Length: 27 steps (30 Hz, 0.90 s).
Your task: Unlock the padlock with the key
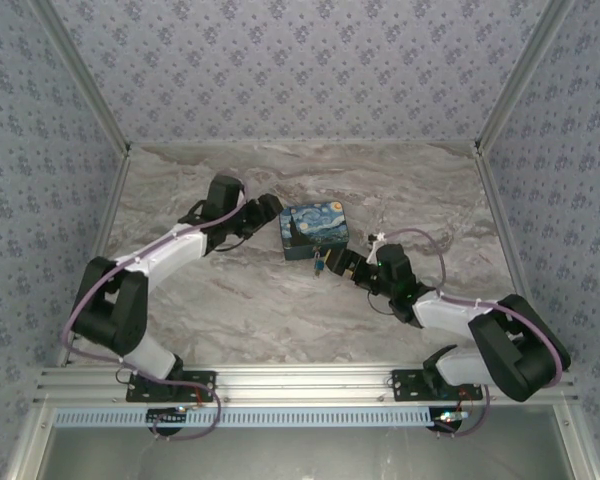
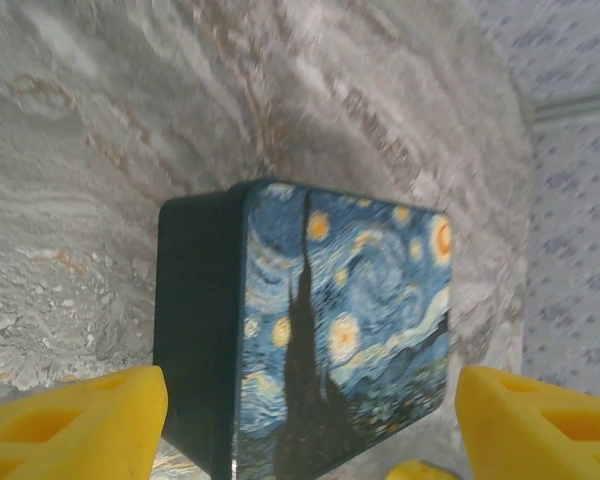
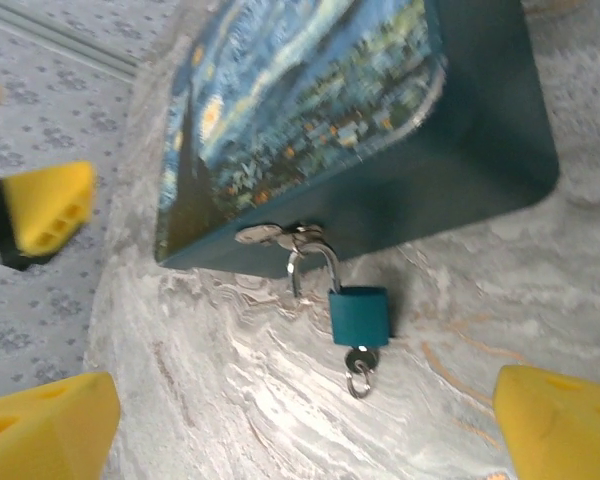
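My right gripper needs to take the padlock (image 3: 330, 263) by its shackle while my left gripper steadies the end of the box, as the open shackle hooks through the hasp.
A tiny teal padlock (image 3: 360, 315) hangs by its silvery shackle from the hasp on the near side of the starry-night box (image 3: 380, 120). One shackle leg stands free beside the body. The key (image 3: 358, 362) sits in the padlock's bottom with a small ring on it. My right gripper (image 3: 300, 435) is open just short of the padlock, nothing between its yellow fingers (image 3: 45, 430). From above, the padlock (image 1: 319, 264) lies between the box (image 1: 314, 230) and my right gripper (image 1: 342, 268). My left gripper (image 1: 276, 212) is open at the box's left end, its fingers (image 2: 75, 420) still short of the box (image 2: 320, 330).
The marble table (image 1: 240, 310) is enclosed by patterned walls with aluminium posts (image 1: 505, 90) at the corners. A metal rail (image 1: 300, 385) runs along the near edge by the arm bases. A yellow finger (image 3: 50, 205) of the left gripper shows beyond the box.
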Tool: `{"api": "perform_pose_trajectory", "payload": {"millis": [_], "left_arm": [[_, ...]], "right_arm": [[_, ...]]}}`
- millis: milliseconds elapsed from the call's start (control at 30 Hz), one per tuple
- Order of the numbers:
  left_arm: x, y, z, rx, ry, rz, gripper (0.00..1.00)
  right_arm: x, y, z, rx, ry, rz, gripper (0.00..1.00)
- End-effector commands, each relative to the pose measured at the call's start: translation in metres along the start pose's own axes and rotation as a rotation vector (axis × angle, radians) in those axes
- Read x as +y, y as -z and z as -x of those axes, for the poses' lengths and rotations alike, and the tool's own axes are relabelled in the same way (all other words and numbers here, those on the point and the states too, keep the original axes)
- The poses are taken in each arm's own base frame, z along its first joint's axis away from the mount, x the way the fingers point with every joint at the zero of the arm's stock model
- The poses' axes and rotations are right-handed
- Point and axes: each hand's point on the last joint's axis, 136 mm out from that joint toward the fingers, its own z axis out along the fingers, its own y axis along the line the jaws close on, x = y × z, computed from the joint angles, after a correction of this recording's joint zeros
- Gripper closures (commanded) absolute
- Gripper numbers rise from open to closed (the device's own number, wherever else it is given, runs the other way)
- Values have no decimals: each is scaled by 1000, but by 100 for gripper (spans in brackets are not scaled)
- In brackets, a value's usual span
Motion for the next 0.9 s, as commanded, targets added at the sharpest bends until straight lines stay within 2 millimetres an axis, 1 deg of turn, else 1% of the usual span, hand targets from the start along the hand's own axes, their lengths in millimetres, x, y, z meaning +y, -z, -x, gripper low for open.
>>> {"api": "perform_pose_trajectory", "payload": {"millis": [0,100,233,333,400,533,767,867], "left_arm": [[-16,-9,-4,67,-47,-69,24],[-14,-21,-8,101,-42,-79,24],[-6,-36,-14,142,-24,-78,27],[1,-48,-22,180,4,-75,31],[6,-53,-27,194,14,-70,34],[15,-58,-34,212,22,-46,36],[36,-61,-49,239,45,2,39],[42,-61,-57,249,48,21,39]], "right_arm": [[19,2,6,-1,68,111,0],[22,-3,8,10,75,124,0],[18,-11,7,20,73,114,1],[20,-17,8,19,98,132,6],[22,-22,10,15,127,145,7],[19,-31,12,22,161,130,7],[15,-52,4,94,177,134,15],[10,-60,0,125,171,123,17]]}}
